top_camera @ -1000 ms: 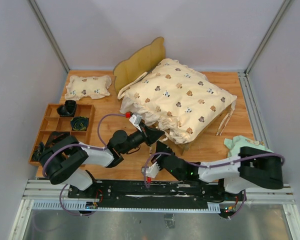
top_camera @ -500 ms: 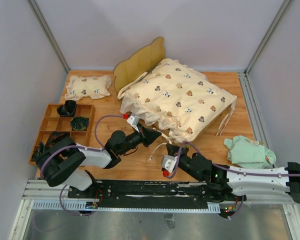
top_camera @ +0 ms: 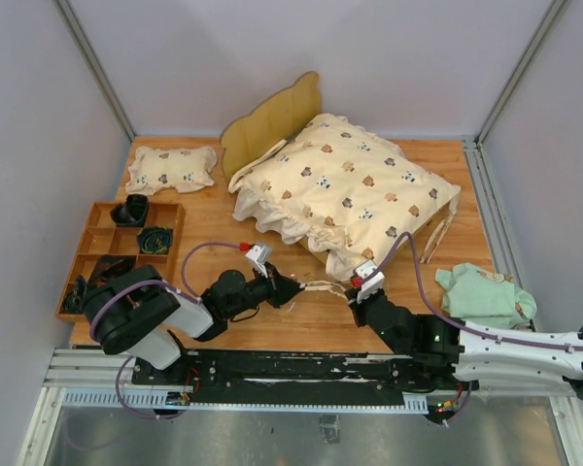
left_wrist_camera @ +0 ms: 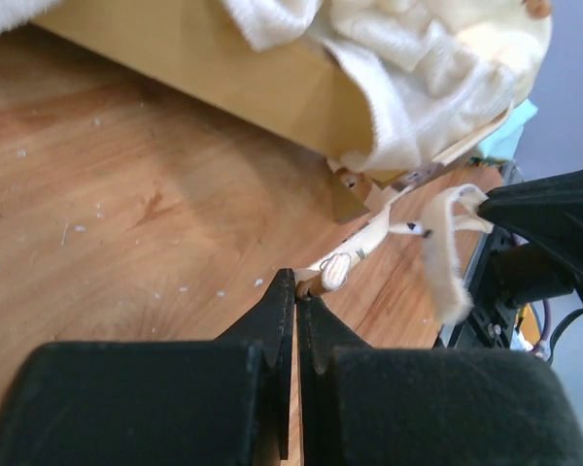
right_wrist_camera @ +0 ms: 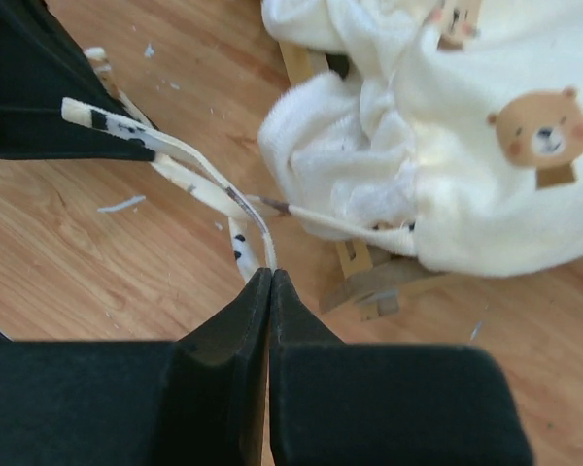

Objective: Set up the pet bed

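Note:
The robot's right gripper holds its tie strap partway along, leaving that strap's loose end hanging free, so the left gripper needs to let go of its own strap and take that loose end (right_wrist_camera: 79,113).
The pet bed (top_camera: 272,121) stands at the back middle, its wavy headboard up and its frame mostly under a cream bear-print quilt (top_camera: 345,189). Its wood rail (left_wrist_camera: 243,87) and a leg (right_wrist_camera: 369,282) show in the wrist views. Two cream tie straps (top_camera: 321,287) run from the quilt's near corner across the table. My left gripper (top_camera: 291,289) (left_wrist_camera: 297,283) is shut on one tie strap's end (left_wrist_camera: 336,271). My right gripper (top_camera: 355,291) (right_wrist_camera: 271,272) is shut on the other tie strap (right_wrist_camera: 223,194), just off the bed's near corner.
A small bear-print pillow (top_camera: 172,167) lies at the back left. A wooden compartment tray (top_camera: 97,243) with dark items sits on the left. A pale green cloth (top_camera: 484,291) lies at the right, and another pair of ties (top_camera: 437,233) hangs off the quilt's right side.
The right arm has swung rightward, its gripper now at the bed's near corner. The left gripper has drawn back toward the near edge, and the straps now stretch between the two grippers.

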Controlling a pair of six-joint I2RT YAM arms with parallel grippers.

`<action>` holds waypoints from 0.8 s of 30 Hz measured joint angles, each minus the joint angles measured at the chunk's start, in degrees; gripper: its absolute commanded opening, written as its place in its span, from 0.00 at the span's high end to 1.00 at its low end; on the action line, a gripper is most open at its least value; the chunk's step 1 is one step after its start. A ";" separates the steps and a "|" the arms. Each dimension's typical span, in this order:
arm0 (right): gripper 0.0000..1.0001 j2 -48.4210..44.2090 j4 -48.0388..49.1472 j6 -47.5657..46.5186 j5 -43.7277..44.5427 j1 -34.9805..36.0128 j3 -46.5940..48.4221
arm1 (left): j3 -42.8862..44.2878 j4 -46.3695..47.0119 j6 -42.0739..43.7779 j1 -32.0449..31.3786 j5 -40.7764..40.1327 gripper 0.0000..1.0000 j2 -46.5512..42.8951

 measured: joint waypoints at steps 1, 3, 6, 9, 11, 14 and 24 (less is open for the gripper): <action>1.00 0.61 -2.10 3.76 0.20 0.00 0.00 | -0.33 0.00 -0.15 -0.28 -0.17 1.00 0.39; 1.00 1.46 -4.94 9.42 0.13 0.00 -0.07 | -0.96 -0.02 -0.68 -0.61 -0.59 1.00 0.98; 1.00 0.72 -6.62 17.38 0.11 0.02 -0.85 | -1.84 0.26 -1.46 -1.05 -1.49 1.00 1.33; 1.00 -1.51 -8.70 25.18 1.22 0.31 -2.05 | -2.54 0.37 -2.45 -1.62 -2.21 1.00 1.40; 1.00 -3.32 -10.29 30.21 2.51 0.59 -3.17 | -2.71 0.42 -2.97 -2.01 -2.67 1.00 1.73; 1.00 -5.49 -11.76 35.67 3.50 0.92 -4.66 | -2.73 0.70 -3.85 -2.71 -4.04 1.00 2.93; 1.00 -11.04 -22.62 55.65 7.08 4.24 -5.55 | -2.69 1.20 -6.21 -2.82 -5.73 1.00 5.97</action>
